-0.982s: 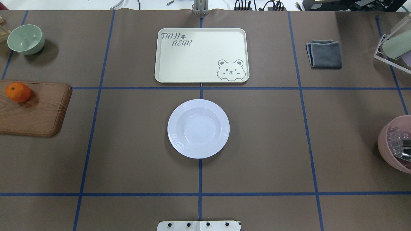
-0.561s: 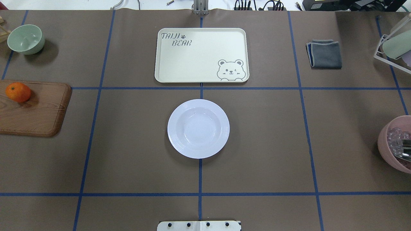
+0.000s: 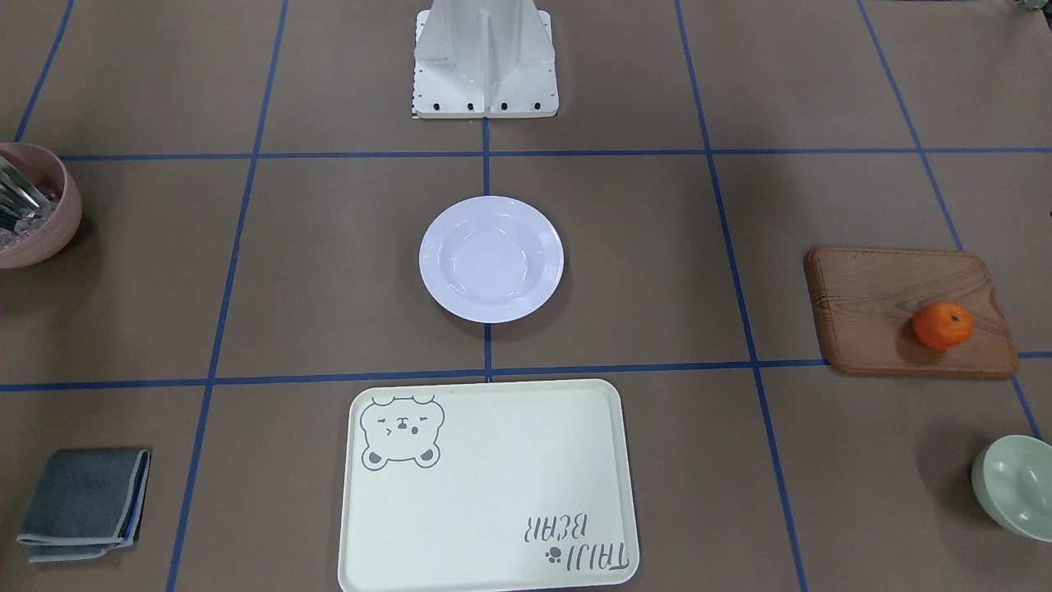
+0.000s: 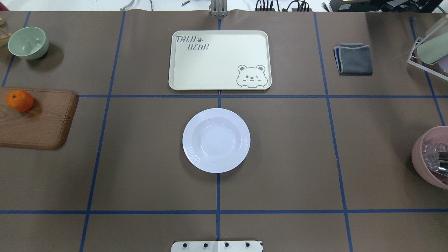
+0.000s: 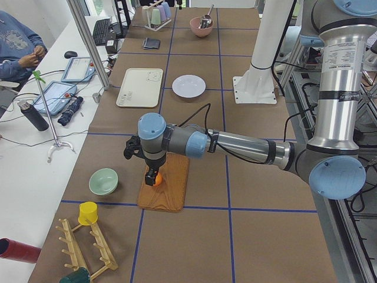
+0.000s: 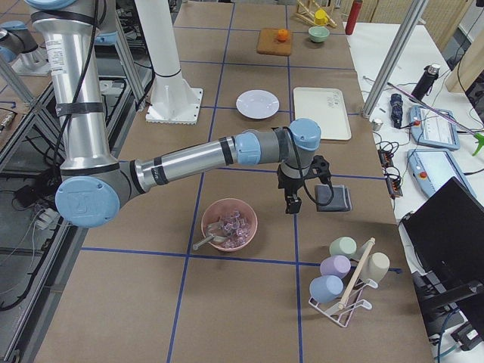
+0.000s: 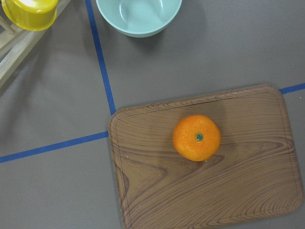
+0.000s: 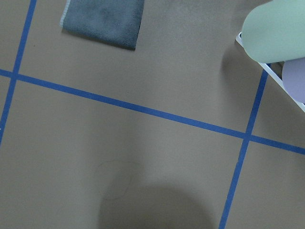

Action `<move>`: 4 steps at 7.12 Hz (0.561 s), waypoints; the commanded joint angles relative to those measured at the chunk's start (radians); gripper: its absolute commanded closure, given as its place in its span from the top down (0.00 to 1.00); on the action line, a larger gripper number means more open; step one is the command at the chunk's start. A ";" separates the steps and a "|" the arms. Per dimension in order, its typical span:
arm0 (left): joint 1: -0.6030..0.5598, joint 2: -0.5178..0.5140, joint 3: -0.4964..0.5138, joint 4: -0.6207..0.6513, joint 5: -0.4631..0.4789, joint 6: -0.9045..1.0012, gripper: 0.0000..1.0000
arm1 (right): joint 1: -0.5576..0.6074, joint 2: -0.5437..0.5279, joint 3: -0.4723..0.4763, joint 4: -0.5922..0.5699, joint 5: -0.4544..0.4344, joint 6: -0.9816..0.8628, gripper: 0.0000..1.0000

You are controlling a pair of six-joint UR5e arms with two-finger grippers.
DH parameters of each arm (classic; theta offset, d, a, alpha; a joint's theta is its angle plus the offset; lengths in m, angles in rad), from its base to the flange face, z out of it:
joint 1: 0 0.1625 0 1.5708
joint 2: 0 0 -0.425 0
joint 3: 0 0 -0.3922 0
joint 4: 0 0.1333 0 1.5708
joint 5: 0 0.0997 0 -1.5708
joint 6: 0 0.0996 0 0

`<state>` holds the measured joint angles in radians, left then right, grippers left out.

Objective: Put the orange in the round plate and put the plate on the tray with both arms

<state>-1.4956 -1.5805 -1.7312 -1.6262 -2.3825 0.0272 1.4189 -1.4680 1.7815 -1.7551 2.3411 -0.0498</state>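
Note:
The orange lies on the brown wooden board. My left gripper needs to close on the opposite sides of the orange (image 3: 943, 326) (image 7: 197, 138) there.
The orange (image 4: 20, 100) lies on a brown wooden board (image 4: 42, 120) at the table's left edge. In the left wrist view the orange (image 7: 197, 137) is seen from straight above, with no fingers showing. My left gripper (image 5: 151, 174) hangs just over the orange in the exterior left view, and I cannot tell if it is open. The round plate (image 4: 216, 140) sits empty at the table's middle. Behind it lies the empty tray (image 4: 219, 60). My right gripper (image 6: 292, 203) hovers beside the grey cloth, and its state cannot be told either.
A pale green bowl (image 4: 28, 42) stands at the back left. A folded grey cloth (image 4: 354, 58), a cup rack (image 4: 428, 49) and a pink bowl (image 4: 432, 157) occupy the right side. A person (image 5: 17, 47) sits at a side desk.

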 commanded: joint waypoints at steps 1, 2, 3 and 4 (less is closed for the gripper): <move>0.002 0.007 -0.004 0.000 0.002 -0.003 0.98 | 0.000 0.002 0.010 0.000 0.001 0.004 1.00; 0.002 0.007 -0.002 0.000 0.009 -0.004 0.98 | 0.000 0.002 0.015 0.000 0.004 0.004 1.00; 0.052 -0.003 0.051 -0.012 0.008 -0.024 0.98 | -0.002 0.000 0.015 0.000 0.004 0.002 1.00; 0.171 -0.028 0.080 -0.117 0.079 -0.112 0.98 | -0.002 0.002 0.015 0.000 0.006 -0.001 1.00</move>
<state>-1.4297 -1.5867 -1.6897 -1.6609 -2.3570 -0.0126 1.4180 -1.4671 1.7954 -1.7549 2.3455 -0.0478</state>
